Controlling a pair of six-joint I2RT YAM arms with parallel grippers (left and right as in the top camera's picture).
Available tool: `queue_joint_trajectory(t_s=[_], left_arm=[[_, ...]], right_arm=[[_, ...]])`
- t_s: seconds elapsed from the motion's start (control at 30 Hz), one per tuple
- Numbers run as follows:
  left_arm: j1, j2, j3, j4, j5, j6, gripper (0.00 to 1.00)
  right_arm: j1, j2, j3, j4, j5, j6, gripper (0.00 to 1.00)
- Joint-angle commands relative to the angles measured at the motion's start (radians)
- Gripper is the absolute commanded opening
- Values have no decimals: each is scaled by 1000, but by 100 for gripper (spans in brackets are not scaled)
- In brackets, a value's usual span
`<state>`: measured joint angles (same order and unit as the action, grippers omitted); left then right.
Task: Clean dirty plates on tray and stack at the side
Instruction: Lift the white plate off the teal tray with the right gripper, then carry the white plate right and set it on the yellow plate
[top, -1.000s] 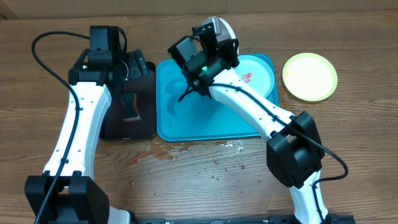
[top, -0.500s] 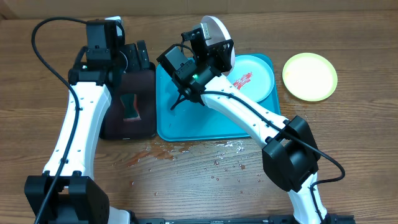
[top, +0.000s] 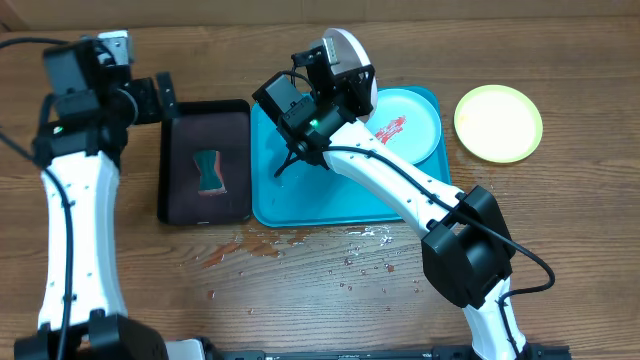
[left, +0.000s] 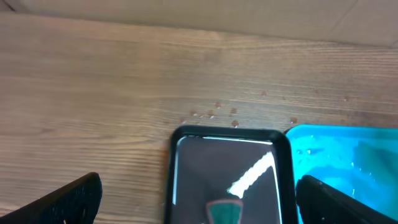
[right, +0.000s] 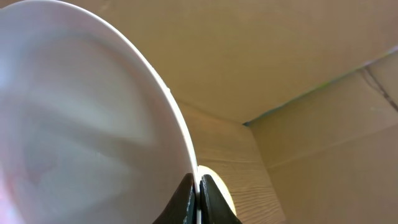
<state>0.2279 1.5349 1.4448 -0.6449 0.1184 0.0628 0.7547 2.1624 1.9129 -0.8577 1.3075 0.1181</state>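
Observation:
The robot's right gripper will put the white plate down on top of the yellow-green plate (top: 497, 121) (right: 216, 191). The white plate is held above the turquoise tray.
My right gripper (top: 347, 80) is shut on the rim of the white plate (top: 345, 45), holding it on edge above the far side of the turquoise tray (top: 300, 190). In the right wrist view the pads (right: 188, 202) pinch the white plate (right: 81, 118), whose face shows a pink smear. Another plate (top: 415, 125), with a red smear, lies in the tray's right end. The yellow-green plate (top: 498, 122) lies on the table to the right of the tray. My left gripper (top: 166, 97) is open and empty, just off the black tray's far left corner.
A black tray (top: 178, 205) with a teal sponge (top: 208, 172) sits left of the turquoise tray; the left wrist view shows its rim (left: 176, 162) and the sponge (left: 224, 213). Water drops and a reddish puddle (top: 245, 248) lie in front of the trays.
My left arm has swung left, from over the black tray to its far left corner, with its jaws open. The right gripper lifted the white plate slightly a second ago and has held still since.

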Motion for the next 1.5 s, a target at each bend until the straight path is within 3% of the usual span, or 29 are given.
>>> queue_joint_trajectory(t_s=[0.0,0.5,0.83,1.13,1.47], left_arm=[[-3,-45,11,-13,11,74,100],[-3,-45,11,-13,-6,72,100],[-3,-44,11,-13,-6,72,100],[-3,-44,11,-13,-6,72,100],[-3,-44,11,-13,-6,72,100]], right_arm=[[3,-43,32,0,-48,16,4],[-2,-43,32,-2,-106,19,4],[-142,-53,32,-45,-706,65,4],[-458,-151,32,-56,-1240,66,4],[-922,-155,21,-137,-1400,96,4]])
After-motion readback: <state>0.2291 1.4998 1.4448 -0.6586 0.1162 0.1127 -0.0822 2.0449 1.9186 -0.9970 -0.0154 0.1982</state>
